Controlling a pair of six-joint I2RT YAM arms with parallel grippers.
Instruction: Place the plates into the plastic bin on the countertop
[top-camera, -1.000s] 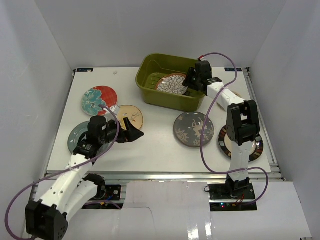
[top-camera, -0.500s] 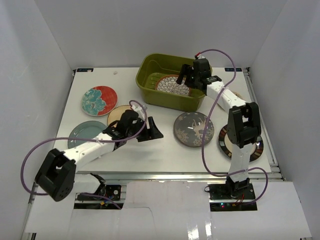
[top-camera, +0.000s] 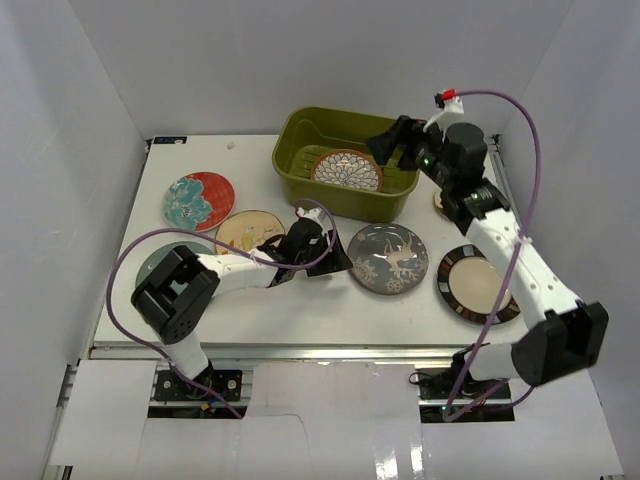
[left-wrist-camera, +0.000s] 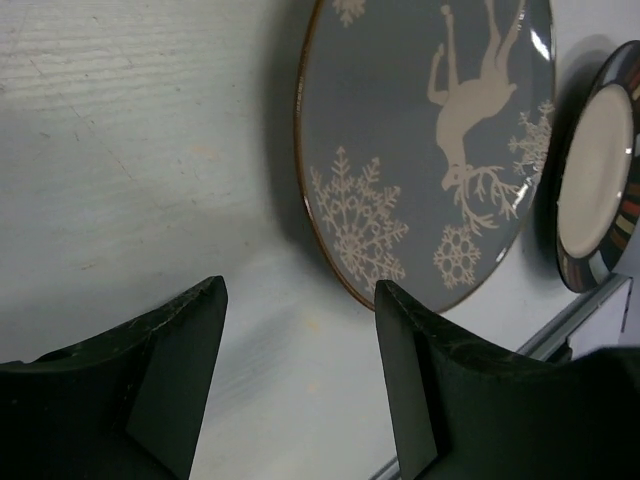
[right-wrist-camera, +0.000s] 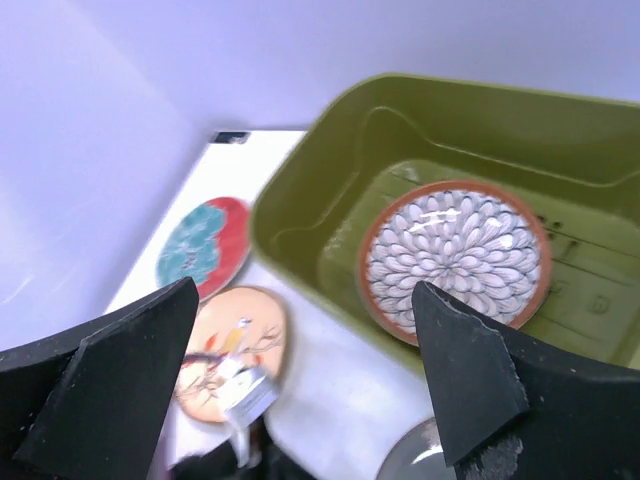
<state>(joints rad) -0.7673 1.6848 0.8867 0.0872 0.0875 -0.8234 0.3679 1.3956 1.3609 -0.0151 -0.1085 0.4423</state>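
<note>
The robot's right gripper should next grasp the edge of the grey deer plate (top-camera: 425, 264) next to the deer, opposite the left gripper.
The olive-green plastic bin (top-camera: 330, 195) stands at the back of the countertop (top-camera: 300, 300), and the white petal-patterned plate (top-camera: 347, 170) lies flat inside it. My right gripper (top-camera: 392, 145) hovers open and empty above the bin's right end, looking down on that plate (right-wrist-camera: 455, 255). My left gripper (top-camera: 330, 262) lies low on the countertop, open (left-wrist-camera: 300, 290) with only bare surface between its fingers. The grey deer plate (left-wrist-camera: 430, 130) sits just ahead of it, not touched. The dark-rimmed beige plate (top-camera: 478, 283) is at the right.
A red-and-teal floral plate (top-camera: 198, 200) and a tan plate (top-camera: 248, 230) lie at the left. A blue-grey plate (top-camera: 160, 262) is partly hidden under my left arm. A small cream plate (top-camera: 438, 200) peeks out behind my right arm. White walls enclose the table.
My right gripper has opened, left the petal plate in the bin and pulled up and to the right. My left arm has swung right, from beside the tan plate to the deer plate.
</note>
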